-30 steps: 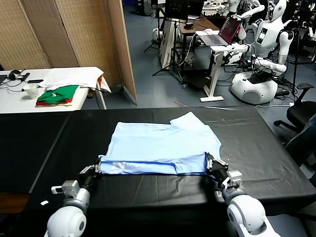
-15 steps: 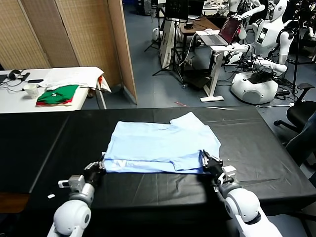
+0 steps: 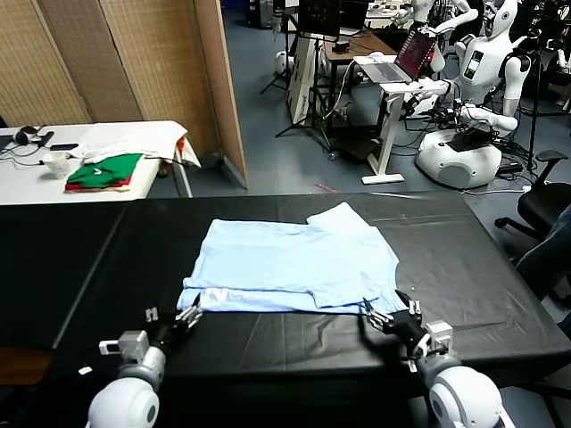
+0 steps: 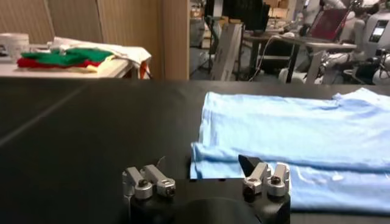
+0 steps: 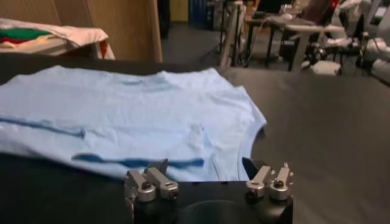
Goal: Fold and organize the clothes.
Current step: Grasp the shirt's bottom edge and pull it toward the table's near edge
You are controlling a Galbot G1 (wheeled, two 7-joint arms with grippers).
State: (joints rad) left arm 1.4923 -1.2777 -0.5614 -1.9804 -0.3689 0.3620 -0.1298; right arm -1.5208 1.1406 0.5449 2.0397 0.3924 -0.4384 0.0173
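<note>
My grippers need to pull the T-shirt closer by its near corners [image 3: 185, 300] before taking the T-shirt's far edge to fold, because that far edge lies well away from them.
The clothes, a pale light-blue T-shirt [image 3: 294, 259], lie flat in the middle of the black table [image 3: 464, 259], with the upper layer folded forward, its free edge just short of the shirt's near edge. My left gripper [image 3: 185, 318] stands open just short of the shirt's near left corner, nothing between its fingers. In the left wrist view the left gripper [image 4: 204, 175] faces the T-shirt [image 4: 286, 131] edge. My right gripper [image 3: 389, 316] is open just off the near right corner, apart from the fabric. The right wrist view shows the right gripper [image 5: 206, 167] in front of the T-shirt [image 5: 122, 109] and its folded flap.
A white side table [image 3: 27, 183] at the back left carries green and red folded garments [image 3: 105, 169], a white cloth [image 3: 134, 138] and a cup [image 3: 56, 163]. Wooden screens [image 3: 134, 62] stand behind. Other robots [image 3: 464, 152], a desk and a chair fill the back right.
Both grippers were shut on the shirt's near hem; they have opened, let it go and drawn back toward the table's front edge. The hem now lies folded on the shirt.
</note>
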